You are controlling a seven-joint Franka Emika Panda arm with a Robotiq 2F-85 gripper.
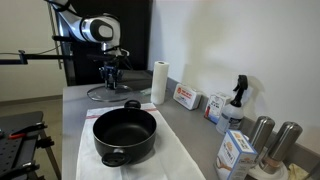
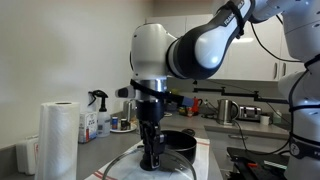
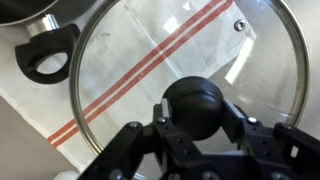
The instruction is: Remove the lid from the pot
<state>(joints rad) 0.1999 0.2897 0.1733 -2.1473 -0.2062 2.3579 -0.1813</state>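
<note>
My gripper should release the glass lid on the cloth's striped far end (image 1: 112, 107) (image 3: 160, 88), just behind the black pot.
The black pot (image 1: 125, 135) stands open on a white cloth, its dark inside showing; it also shows behind the arm in an exterior view (image 2: 182, 143). In the wrist view only its rim and one side handle (image 3: 50, 57) show at the top left. The round glass lid (image 1: 108, 94) is held up above the counter beyond the pot, apart from it, and shows in the wrist view (image 3: 150, 50) with the cloth's red stripes visible through it. My gripper (image 3: 195, 112) points straight down over the lid's middle, its two fingers shut on the lid's black knob (image 2: 150, 163).
A paper towel roll (image 1: 158, 82) stands next to the lid and shows in an exterior view (image 2: 58, 135). A spray bottle (image 1: 237, 100), boxes (image 1: 186, 97) and two steel canisters (image 1: 262, 133) line the wall side. The striped cloth (image 1: 172, 155) lies under the pot.
</note>
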